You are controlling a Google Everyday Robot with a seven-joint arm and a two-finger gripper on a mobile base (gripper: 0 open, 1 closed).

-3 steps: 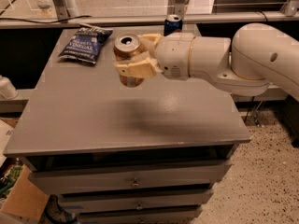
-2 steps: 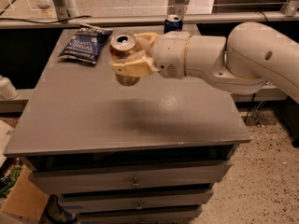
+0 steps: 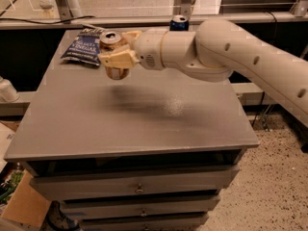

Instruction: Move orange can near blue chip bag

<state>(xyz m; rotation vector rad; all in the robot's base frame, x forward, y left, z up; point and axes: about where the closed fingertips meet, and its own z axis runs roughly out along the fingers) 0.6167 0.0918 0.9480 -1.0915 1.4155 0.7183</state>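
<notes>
My gripper has the orange can. It will let go of the can against the blue chip bag's edge (image 3: pixel 110 62) that faces the middle of the grey table.
My gripper (image 3: pixel 117 47) is shut on the orange can (image 3: pixel 112 41), a slim can with a silver top and a brown-orange body. It holds the can upright above the grey table (image 3: pixel 130 114), over the back left part. The blue chip bag (image 3: pixel 84 46) lies flat at the table's back left corner, just left of the can and almost touching it in the picture. The cream fingers (image 3: pixel 118 58) wrap the can's sides and hide most of its label.
A blue Pepsi can (image 3: pixel 179 22) stands at the table's back edge, partly behind my arm (image 3: pixel 231 57). The table has drawers below. A cardboard box (image 3: pixel 24 206) sits on the floor at the lower left. A counter runs behind the table.
My gripper has carried the orange can to the left and further back, closer to the blue chip bag. The bag and the Pepsi can have not moved.
</notes>
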